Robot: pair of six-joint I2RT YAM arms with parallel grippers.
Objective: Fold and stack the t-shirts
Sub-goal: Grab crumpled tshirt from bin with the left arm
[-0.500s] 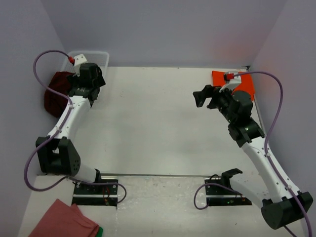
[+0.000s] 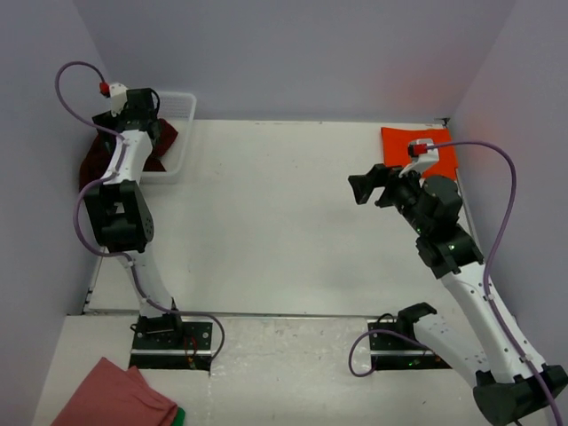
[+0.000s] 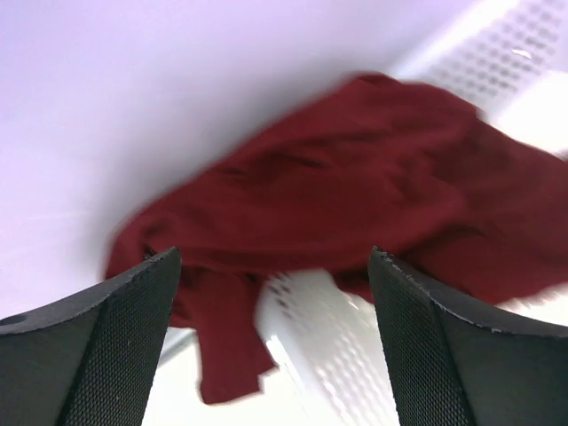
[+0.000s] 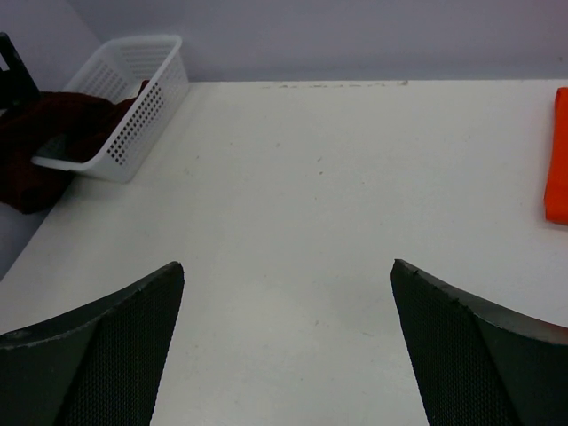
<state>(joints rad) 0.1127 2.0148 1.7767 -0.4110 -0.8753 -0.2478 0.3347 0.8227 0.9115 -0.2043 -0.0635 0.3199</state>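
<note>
Next, I close my left gripper on the overhanging part [image 2: 101, 142] [image 3: 248, 251] of the dark maroon t-shirt, where it spills over the rim of the white basket beside the wall.
The dark maroon t-shirt [image 2: 91, 167] lies crumpled, half in the white basket [image 2: 180, 133] and spilling over its left rim toward the wall. In the left wrist view the maroon t-shirt [image 3: 337, 186] drapes over the basket's perforated wall [image 3: 328, 346], blurred. My left gripper [image 2: 131, 114] hovers above it, open [image 3: 273, 266], holding nothing. The orange-red t-shirt [image 2: 420, 147] lies folded flat at the far right. My right gripper [image 2: 373, 186] hangs open [image 4: 286, 266] over bare table, left of the orange-red t-shirt [image 4: 558, 155].
A salmon-pink cloth with a green edge [image 2: 114, 401] lies at the near left, in front of the left arm's base. Purple walls close in the table on three sides. The basket [image 4: 124, 102] sits in the far left corner.
The left arm has swung up and back, its wrist now over the basket's far left corner. The right gripper has barely moved.
</note>
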